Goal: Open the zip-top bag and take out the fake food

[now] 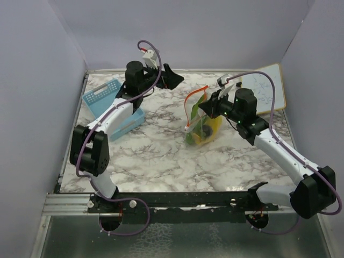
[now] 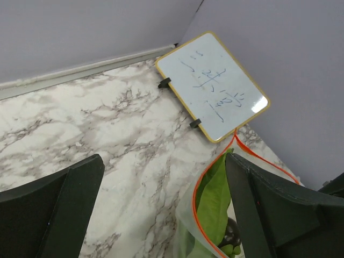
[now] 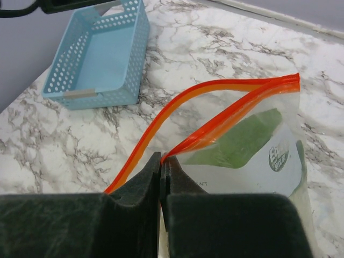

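Note:
My right gripper holds just one side of the bag's zip. My left gripper needs to pinch the bag's loose edge [image 1: 186, 106] facing the basket before the food comes out.
The zip-top bag [image 1: 200, 121] stands on the marble table, its orange-red zip strip [image 3: 236, 88] parted and the mouth open. Inside are the fake food pieces: a long green leaf [image 2: 214, 201], a small dark round piece [image 2: 233, 236] and a yellow piece [image 1: 214, 130]. My right gripper [image 3: 163, 159] is shut on the near side of the zip strip and holds the bag up; it also shows in the top view [image 1: 208, 105]. My left gripper [image 2: 164, 161] is open and empty, above and behind the bag's mouth, towards the back wall [image 1: 171, 77]. Its right finger [image 2: 279, 209] hides part of the bag.
A light-blue mesh basket [image 1: 114, 105] lies at the back left, under the left arm; it also shows in the right wrist view [image 3: 99, 54]. A small whiteboard [image 1: 263, 88] leans in the back right corner. Grey walls close in the table on three sides.

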You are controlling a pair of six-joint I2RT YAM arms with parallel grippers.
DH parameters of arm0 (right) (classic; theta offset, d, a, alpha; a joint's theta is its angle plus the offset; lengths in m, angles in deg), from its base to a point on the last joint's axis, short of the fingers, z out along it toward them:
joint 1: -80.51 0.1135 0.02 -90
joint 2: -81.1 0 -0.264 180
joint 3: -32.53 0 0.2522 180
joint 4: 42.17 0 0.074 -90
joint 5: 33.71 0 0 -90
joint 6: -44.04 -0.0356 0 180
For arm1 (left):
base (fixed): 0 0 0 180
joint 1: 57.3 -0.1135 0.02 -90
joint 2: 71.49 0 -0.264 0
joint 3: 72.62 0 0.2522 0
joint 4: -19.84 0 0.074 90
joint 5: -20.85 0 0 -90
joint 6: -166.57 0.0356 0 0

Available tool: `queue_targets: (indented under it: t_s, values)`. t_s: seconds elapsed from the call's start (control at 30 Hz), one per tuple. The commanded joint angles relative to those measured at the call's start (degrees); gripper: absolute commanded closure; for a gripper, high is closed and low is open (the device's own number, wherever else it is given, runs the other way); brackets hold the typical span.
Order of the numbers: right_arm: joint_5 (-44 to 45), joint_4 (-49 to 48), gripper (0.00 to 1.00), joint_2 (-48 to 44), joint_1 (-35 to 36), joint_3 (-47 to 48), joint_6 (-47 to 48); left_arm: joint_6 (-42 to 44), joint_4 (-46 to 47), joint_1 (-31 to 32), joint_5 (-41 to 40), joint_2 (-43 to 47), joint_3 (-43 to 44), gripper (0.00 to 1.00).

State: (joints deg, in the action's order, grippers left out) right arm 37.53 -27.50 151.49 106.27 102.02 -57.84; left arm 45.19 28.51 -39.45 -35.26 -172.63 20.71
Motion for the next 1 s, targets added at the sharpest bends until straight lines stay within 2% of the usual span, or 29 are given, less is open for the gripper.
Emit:
queue_targets:
  t_s: [0.0,0.07,0.17,0.37,0.43,0.5,0.6,0.73,0.97]
  values:
    - [-0.1,-4.7,0.99,-1.4,-0.1,-3.2,-0.2,9.2,-14.3,4.6,-16.0,7.8,-1.3,0.01]
    - [-0.8,-5.3,0.99,-1.9,-0.1,-4.2,-0.2,10.1,-17.3,6.9,-19.3,8.1,-1.7,0.04]
    - [-0.5,-5.2,0.99,-2.7,-0.1,-4.9,-0.4,11.5,-17.0,9.1,-19.6,8.4,-5.0,0.10]
    - [2.0,-3.4,0.99,-4.4,-0.1,-5.0,-0.1,13.0,-14.9,12.3,-15.2,8.6,-8.8,0.35]
    - [3.0,-3.5,0.99,-5.0,-0.1,-5.4,-0.5,14.1,-15.0,12.7,-13.2,8.8,-9.5,0.40]
    - [3.9,-3.8,0.99,-5.6,-0.1,-5.9,-1.0,14.4,-15.8,13.1,-11.6,8.8,-9.7,0.40]
    - [4.1,-4.2,0.99,-5.6,-0.1,-6.5,-1.3,13.8,-15.2,13.7,-12.0,9.6,-10.2,0.35]
    - [3.5,-4.6,0.99,-5.4,-0.1,-7.1,-2.1,13.0,-13.8,13.9,-15.7,10.9,-11.5,0.20]
    - [3.9,-4.2,0.99,-5.6,-0.1,-7.2,-2.0,10.9,-13.6,14.4,-16.3,12.4,-10.9,0.20]
